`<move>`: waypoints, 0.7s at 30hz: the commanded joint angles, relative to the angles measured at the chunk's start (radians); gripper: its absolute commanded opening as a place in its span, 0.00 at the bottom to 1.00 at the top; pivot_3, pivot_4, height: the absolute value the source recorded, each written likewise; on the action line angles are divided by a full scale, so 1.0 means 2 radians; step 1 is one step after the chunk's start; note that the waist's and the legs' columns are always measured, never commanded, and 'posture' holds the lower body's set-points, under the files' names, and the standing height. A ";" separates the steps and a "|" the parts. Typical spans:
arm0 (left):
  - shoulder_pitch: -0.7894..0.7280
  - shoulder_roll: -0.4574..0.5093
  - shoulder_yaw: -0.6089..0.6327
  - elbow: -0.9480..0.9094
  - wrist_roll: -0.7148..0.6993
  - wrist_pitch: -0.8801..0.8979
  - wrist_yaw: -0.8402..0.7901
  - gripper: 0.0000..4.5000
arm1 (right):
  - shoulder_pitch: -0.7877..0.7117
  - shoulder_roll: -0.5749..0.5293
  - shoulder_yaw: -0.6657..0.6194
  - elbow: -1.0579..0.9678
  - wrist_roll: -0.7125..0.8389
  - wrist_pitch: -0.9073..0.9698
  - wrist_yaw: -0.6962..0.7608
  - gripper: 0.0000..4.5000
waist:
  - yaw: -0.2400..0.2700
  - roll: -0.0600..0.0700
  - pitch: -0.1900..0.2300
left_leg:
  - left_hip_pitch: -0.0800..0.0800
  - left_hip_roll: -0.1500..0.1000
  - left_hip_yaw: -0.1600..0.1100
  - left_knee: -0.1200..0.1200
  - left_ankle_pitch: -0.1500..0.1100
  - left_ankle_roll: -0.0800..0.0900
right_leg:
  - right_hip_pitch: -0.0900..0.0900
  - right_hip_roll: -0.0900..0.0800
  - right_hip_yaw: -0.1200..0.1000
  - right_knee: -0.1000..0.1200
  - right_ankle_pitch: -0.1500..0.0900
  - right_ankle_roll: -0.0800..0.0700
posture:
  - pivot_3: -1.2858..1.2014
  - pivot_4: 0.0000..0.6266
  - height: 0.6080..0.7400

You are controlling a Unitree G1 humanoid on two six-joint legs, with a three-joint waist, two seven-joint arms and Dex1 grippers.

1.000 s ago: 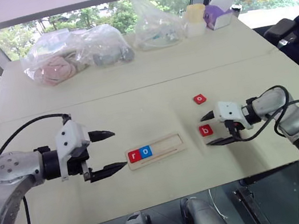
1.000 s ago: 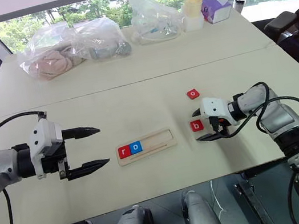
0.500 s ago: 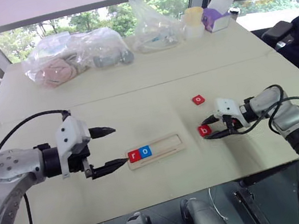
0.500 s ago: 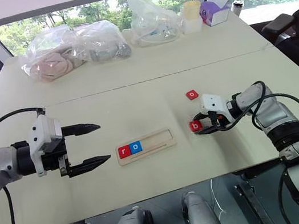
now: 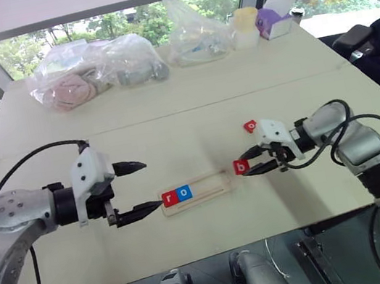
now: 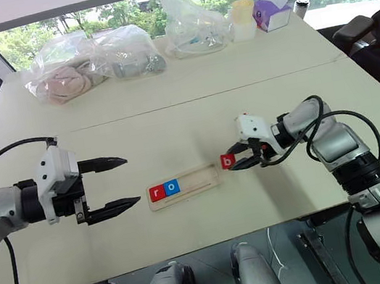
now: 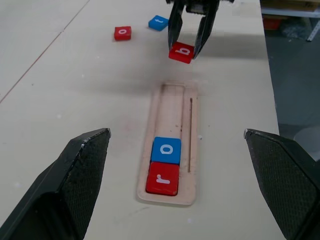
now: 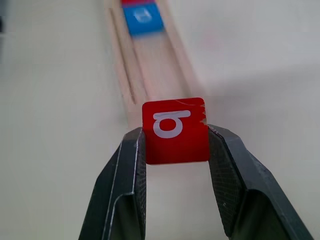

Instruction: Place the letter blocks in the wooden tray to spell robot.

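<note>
My right gripper is holding the red "b" block. Next, I set it down in the wooden tray's empty slot point(image 5: 197, 187) point(image 8: 155, 49) next to the blue "o" block.
The wooden tray point(image 5: 212, 181) lies mid-table with a red "r" block point(image 5: 170, 198) and a blue "o" block point(image 5: 184, 192) at its left end. My right gripper point(image 5: 244, 164) is shut on a red "b" block point(image 8: 175, 131), held a little above the table just past the tray's right end. A red "o" block point(image 7: 122, 33) and a blue "t" block point(image 7: 158, 22) lie on the table behind it. To the left of the tray, my left gripper point(image 5: 151, 185) hovers open with nothing between its fingers.
Clear plastic bags point(image 5: 93, 71) of soft items, another bag point(image 5: 197, 34), a pale cup point(image 5: 248, 25) and a purple box point(image 5: 274, 20) stand along the far edge. The table's front edge runs close below the tray.
My right gripper closed on the red "b" block, lifted it and carried it left to the tray's right end. The left gripper stayed where it was.
</note>
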 commanded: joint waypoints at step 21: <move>0.055 0.020 0.060 -0.036 -0.009 0.004 -0.007 1.00 | -0.069 0.120 0.097 0.095 -0.082 -0.067 -0.034 0.25 | -0.001 0.000 0.000 | -0.001 0.000 0.001 0.000 0.000 0.000 | -0.001 -0.001 0.000 0.000 0.000 0.000 | 0.52 0.24 1.00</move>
